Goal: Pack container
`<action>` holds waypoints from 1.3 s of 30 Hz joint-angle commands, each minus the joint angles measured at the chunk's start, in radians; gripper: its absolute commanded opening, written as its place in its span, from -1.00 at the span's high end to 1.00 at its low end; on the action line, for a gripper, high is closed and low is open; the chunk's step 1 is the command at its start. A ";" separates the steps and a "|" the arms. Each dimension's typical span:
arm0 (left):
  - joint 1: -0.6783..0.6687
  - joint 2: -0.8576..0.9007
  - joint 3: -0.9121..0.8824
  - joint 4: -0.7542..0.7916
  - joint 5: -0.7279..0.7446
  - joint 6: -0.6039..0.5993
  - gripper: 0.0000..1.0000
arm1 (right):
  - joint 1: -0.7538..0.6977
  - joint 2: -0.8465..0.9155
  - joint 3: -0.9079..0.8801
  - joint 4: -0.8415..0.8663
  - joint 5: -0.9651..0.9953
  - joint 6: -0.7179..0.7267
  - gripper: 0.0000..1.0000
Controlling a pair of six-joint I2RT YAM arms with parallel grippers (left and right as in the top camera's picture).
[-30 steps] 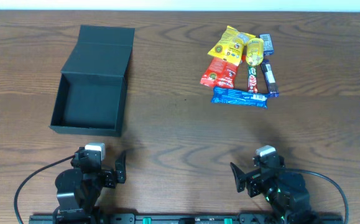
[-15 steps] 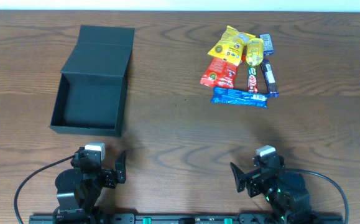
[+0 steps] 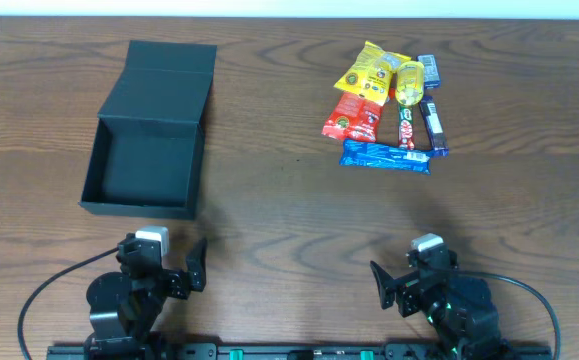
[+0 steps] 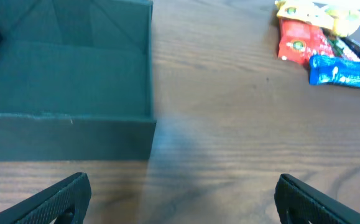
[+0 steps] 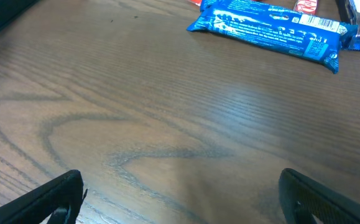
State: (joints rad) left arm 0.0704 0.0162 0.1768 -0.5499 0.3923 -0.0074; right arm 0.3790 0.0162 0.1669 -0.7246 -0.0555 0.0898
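Note:
The robot's left gripper should next go to the matte dark teal container and close on the middle of the container's side (image 3: 200, 165) (image 4: 151, 62) facing the snack packets.
The matte dark teal container (image 3: 147, 160) lies open at the table's left, its flap lid folded back toward the far edge; its near wall also shows in the left wrist view (image 4: 68, 134). Several snack packets lie at the upper right: a blue bar (image 3: 386, 156), a red packet (image 3: 354, 117), a yellow packet (image 3: 369, 72). The blue bar (image 5: 270, 32) also shows in the right wrist view. My left gripper (image 4: 180, 198) is open and empty, just in front of the container. My right gripper (image 5: 183, 198) is open and empty over bare wood, short of the blue bar.
The table is dark wood. Both arm bases sit at the near edge, left arm (image 3: 129, 295) and right arm (image 3: 449, 300). A black cable loops from each base.
The left gripper has shifted very slightly. Nothing else has moved.

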 commanded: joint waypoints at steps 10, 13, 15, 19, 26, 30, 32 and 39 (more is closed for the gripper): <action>0.005 0.513 0.387 0.037 -0.123 0.038 -0.91 | 0.000 -0.011 -0.006 0.000 0.000 -0.017 -0.98; 0.000 0.731 0.520 0.009 -0.136 0.039 -0.91 | 0.000 -0.011 -0.006 0.000 0.000 -0.017 -0.99; -0.012 0.868 0.609 -0.021 -0.164 0.039 -0.91 | 0.000 -0.011 -0.006 0.000 -0.001 -0.017 -0.99; -0.047 1.118 0.759 -0.040 -0.182 0.050 -0.91 | 0.000 -0.011 -0.006 0.000 0.000 -0.017 -0.98; -0.064 1.387 0.827 0.018 -0.118 0.052 -0.91 | 0.000 -0.011 -0.006 0.000 0.000 -0.017 -0.98; -0.064 1.470 0.827 0.054 -0.016 0.052 -0.91 | 0.000 -0.011 -0.006 0.000 0.000 -0.017 -0.99; -0.064 1.497 0.827 0.068 0.014 0.053 -0.91 | 0.000 -0.011 -0.006 0.000 0.000 -0.017 -0.98; -0.064 1.566 0.826 0.084 -0.010 0.052 -0.82 | 0.000 -0.011 -0.006 0.000 0.003 -0.017 -0.99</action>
State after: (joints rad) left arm 0.0090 1.5555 0.9859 -0.4709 0.3672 0.0280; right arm 0.3790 0.0124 0.1669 -0.7242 -0.0555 0.0895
